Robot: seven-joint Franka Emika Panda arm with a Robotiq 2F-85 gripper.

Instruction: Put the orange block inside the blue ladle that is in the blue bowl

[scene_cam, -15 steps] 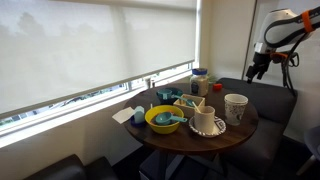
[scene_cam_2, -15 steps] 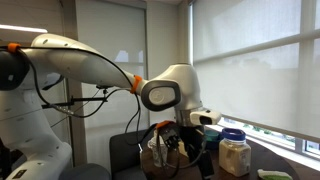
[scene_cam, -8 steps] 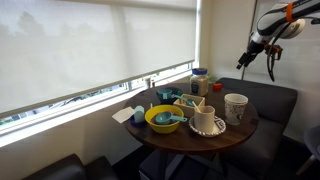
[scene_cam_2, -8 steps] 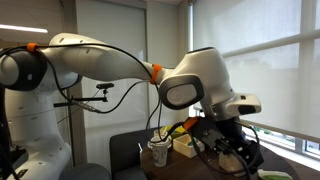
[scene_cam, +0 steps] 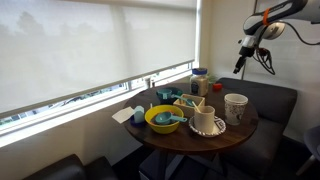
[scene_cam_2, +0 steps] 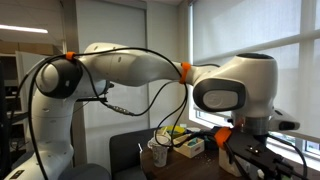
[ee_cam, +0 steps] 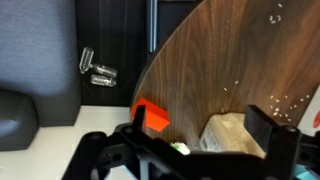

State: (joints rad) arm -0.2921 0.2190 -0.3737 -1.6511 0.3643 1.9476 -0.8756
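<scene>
The gripper will next move to the sides of the orange block [scene_cam: 217, 87] [ee_cam: 151, 114] beside the blue-lidded jar and close on them.
In the wrist view the orange block [ee_cam: 152, 116] lies near the rim of the round wooden table [ee_cam: 230, 60], a tiny orange-red chunk beside my left finger. My gripper [ee_cam: 200, 132] is open and empty, high above the table. In an exterior view the gripper [scene_cam: 241, 60] hangs in the air well above and beyond the table's far side. A blue ladle-like item [scene_cam: 171, 120] lies in the yellow bowl [scene_cam: 158, 122], and a blue bowl [scene_cam: 166, 97] stands behind it. In an exterior view my arm [scene_cam_2: 240, 90] fills the picture and the jaws show at the lower right.
Two white cups [scene_cam: 236, 107] [scene_cam: 205, 121] and a blue-lidded jar [scene_cam: 199, 80] stand on the table. A pale container [ee_cam: 228, 135] shows between my fingers. Dark seats [scene_cam: 270, 100] surround the table; the window [scene_cam: 90, 50] runs behind it. A clear object [ee_cam: 97, 69] lies on the floor.
My arm has risen and swung across toward the table in one exterior view. In the other it moved right and closer to the camera. The gripper stays open.
</scene>
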